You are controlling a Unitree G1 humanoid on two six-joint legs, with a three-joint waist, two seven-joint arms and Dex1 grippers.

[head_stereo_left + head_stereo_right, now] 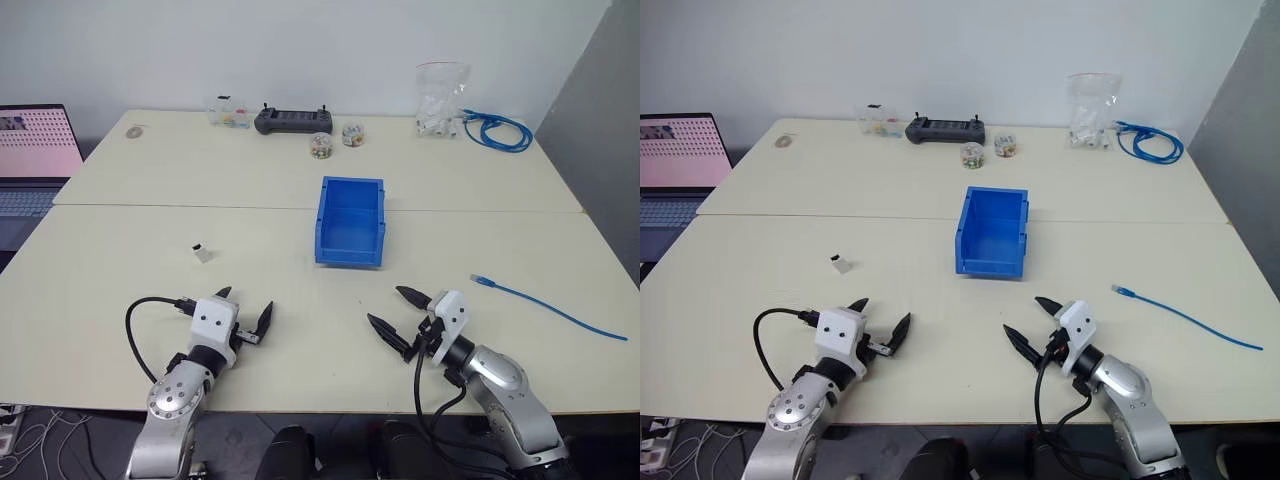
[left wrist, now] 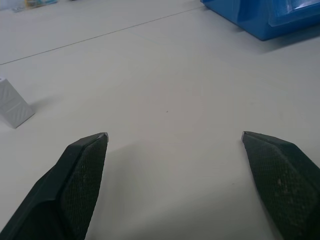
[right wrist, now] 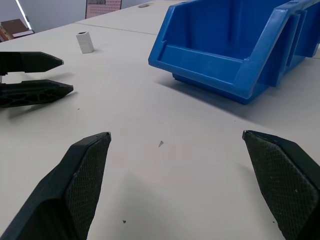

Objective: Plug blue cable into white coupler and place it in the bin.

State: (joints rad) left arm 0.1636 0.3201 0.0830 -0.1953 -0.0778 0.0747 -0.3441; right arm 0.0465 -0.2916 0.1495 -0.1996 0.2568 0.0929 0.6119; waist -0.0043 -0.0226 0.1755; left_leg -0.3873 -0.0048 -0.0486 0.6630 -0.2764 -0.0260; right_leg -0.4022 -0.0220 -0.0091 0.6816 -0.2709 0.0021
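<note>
The right gripper needs to close on the ribbed sleeve [image 1: 487, 282] just behind the clear plug of the thin blue cable.
The blue bin [image 1: 350, 222] stands empty in the middle of the table, its lower lip toward me. The white coupler [image 1: 202, 252] lies on the table left of the bin, beyond my left gripper [image 1: 246, 306], which is open with nothing between its fingers. A thin blue cable [image 1: 548, 306] lies loose at the right, its plug [image 1: 482, 280] toward the bin. My right gripper [image 1: 398, 308] hovers open and empty near the front edge, left of the plug. The right wrist view shows the bin [image 3: 235, 47] and the coupler [image 3: 84, 41]. The coupler [image 2: 12, 106] also shows in the left wrist view.
At the back stand a black controller [image 1: 293, 121], two small jars [image 1: 321, 146], a clear box of small parts [image 1: 229, 113], a clear bag of white parts [image 1: 440, 100] and a coiled bundle of blue cable [image 1: 497, 130]. A laptop [image 1: 35, 160] sits at the far left.
</note>
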